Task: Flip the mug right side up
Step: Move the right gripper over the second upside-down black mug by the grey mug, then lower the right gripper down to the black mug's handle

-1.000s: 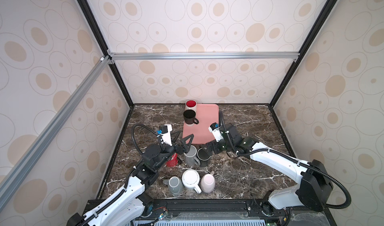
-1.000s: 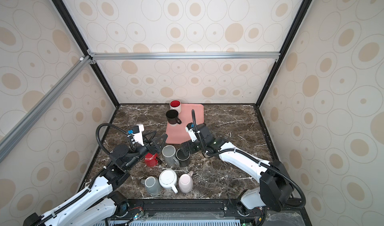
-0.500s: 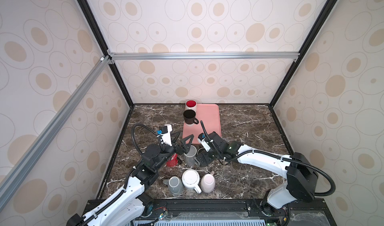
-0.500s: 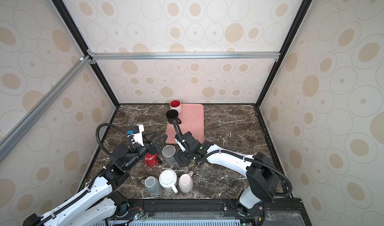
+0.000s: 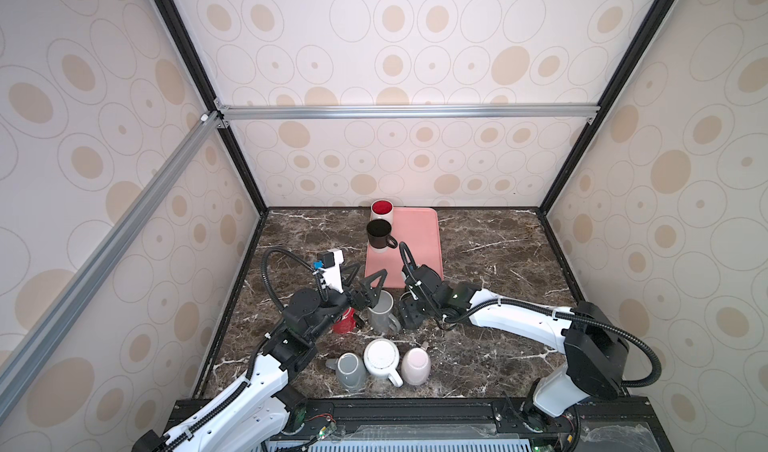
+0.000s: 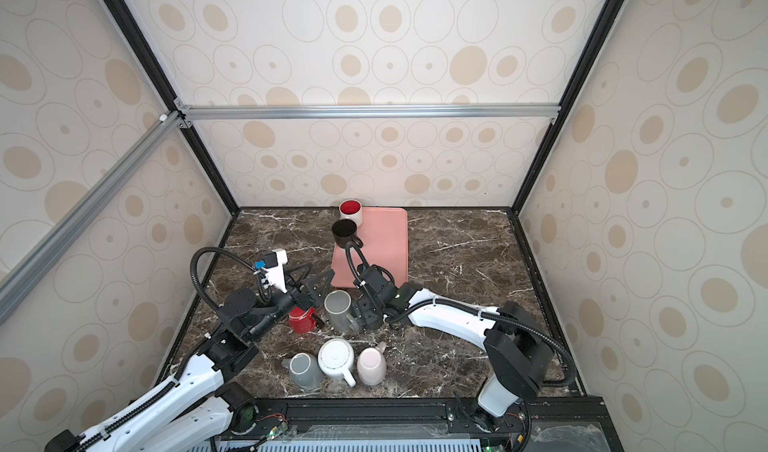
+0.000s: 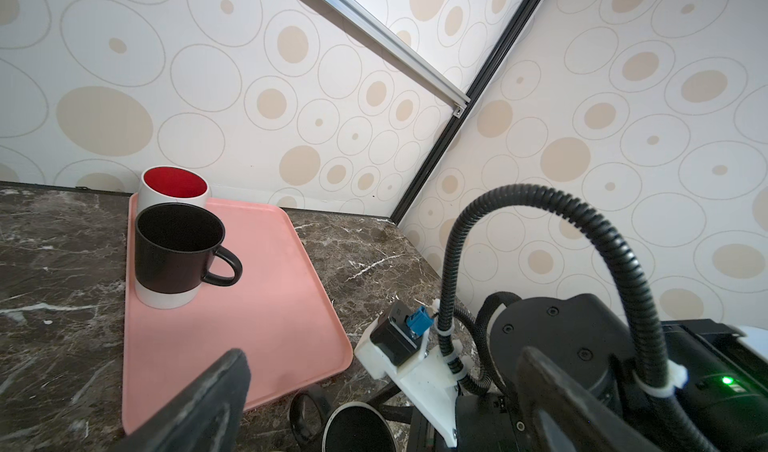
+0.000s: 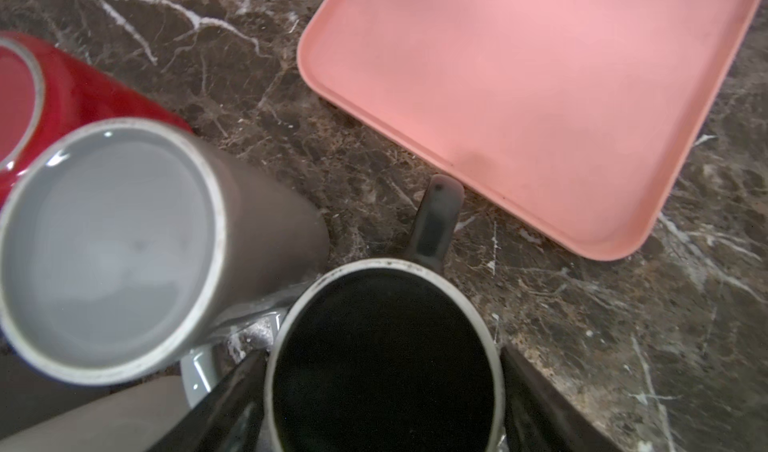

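My right gripper straddles the upturned base of the black mug, whose handle points at the pink tray. I should lift off and grip that handle (image 8: pixel 437 218) first.
A black mug (image 8: pixel 374 304) stands base up on the marble, its handle (image 8: pixel 436 217) pointing at the pink tray; in the left wrist view the black mug (image 7: pixel 357 429) shows beside my right wrist. My right gripper (image 8: pixel 382 367) has come down over it, one finger against each side of its wall. In both top views the right gripper (image 5: pixel 409 316) (image 6: pixel 368 317) covers most of this mug. My left gripper (image 5: pixel 368 277) (image 7: pixel 382 387) hovers open and empty above a grey upturned mug (image 5: pixel 380 311).
The grey mug (image 8: pixel 108 246) almost touches the black one, and a red upturned mug (image 5: pixel 344 321) stands to its left. Three more mugs, grey (image 5: pixel 351 371), white (image 5: pixel 380 358) and pink (image 5: pixel 415 365), stand near the front edge. The pink tray (image 5: pixel 419 246) holds two upright mugs (image 5: pixel 379 234) (image 5: pixel 381 210).
My right gripper has moved from the tray's near edge leftward and down over the black mug, and its jaws have narrowed onto it. The left arm has stayed still.
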Robot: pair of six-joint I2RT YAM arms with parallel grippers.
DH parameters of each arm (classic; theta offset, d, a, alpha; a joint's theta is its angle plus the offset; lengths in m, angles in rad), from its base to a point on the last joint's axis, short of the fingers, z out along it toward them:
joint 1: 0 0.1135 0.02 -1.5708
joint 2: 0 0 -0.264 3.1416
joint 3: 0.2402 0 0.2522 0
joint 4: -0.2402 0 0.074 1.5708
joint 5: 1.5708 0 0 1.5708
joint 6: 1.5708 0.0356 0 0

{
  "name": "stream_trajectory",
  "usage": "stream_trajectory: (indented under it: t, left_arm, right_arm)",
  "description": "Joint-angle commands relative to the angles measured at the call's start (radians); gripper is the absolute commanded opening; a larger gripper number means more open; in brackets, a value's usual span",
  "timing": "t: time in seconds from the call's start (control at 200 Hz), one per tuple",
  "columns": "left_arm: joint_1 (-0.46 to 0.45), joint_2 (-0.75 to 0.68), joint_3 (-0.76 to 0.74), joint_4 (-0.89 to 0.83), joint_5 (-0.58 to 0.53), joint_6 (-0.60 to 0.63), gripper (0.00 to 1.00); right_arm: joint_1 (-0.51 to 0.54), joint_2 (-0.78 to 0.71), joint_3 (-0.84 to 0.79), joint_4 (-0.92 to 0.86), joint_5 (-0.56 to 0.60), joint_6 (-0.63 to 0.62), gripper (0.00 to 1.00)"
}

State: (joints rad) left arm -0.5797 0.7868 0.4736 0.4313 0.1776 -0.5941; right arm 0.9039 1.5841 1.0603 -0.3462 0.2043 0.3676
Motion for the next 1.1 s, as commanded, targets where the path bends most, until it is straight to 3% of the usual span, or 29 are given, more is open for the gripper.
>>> stream_trajectory:
  t: [0.0,0.1,0.19,0.41,0.645,0.755,0.85,0.9,1.025,1.095]
  left_arm:
    - [-0.002,0.002,0.015,0.014,0.015,0.008,0.99]
    - [-0.003,0.02,0.025,0.009,0.029,0.014,1.0]
    - [-0.002,0.032,0.035,0.0,0.038,0.017,0.99]
    - [-0.003,0.057,0.06,-0.029,0.063,0.031,0.99]
    - [-0.005,0.1,0.079,-0.038,0.093,0.03,0.99]
    - [-0.008,0.123,0.095,-0.039,0.107,0.03,0.99]
    - [-0.011,0.141,0.112,-0.048,0.115,0.034,0.99]
    - [-0.014,0.147,0.118,-0.054,0.114,0.039,0.99]
    - [-0.02,0.162,0.127,-0.057,0.117,0.042,0.99]
    - [-0.024,0.166,0.131,-0.056,0.119,0.042,0.99]
  right_arm:
    - [0.002,-0.055,-0.057,-0.031,0.125,0.093,0.82]
    - [0.002,-0.087,-0.084,-0.043,0.19,0.147,0.83]
    - [0.0,-0.109,-0.102,-0.028,0.196,0.163,0.92]
    - [-0.026,-0.186,-0.176,0.124,-0.043,0.12,0.99]
    - [-0.028,-0.222,-0.224,0.202,-0.393,0.129,0.95]
    - [-0.028,-0.266,-0.241,0.199,-0.439,0.121,0.94]
    - [-0.032,-0.309,-0.225,0.117,-0.381,0.051,0.93]
    - [-0.061,-0.318,-0.205,0.061,-0.391,0.0,0.93]
    - [-0.209,-0.303,-0.19,0.051,-0.617,-0.088,0.92]
    - [-0.247,-0.273,-0.164,0.051,-0.672,-0.149,0.92]
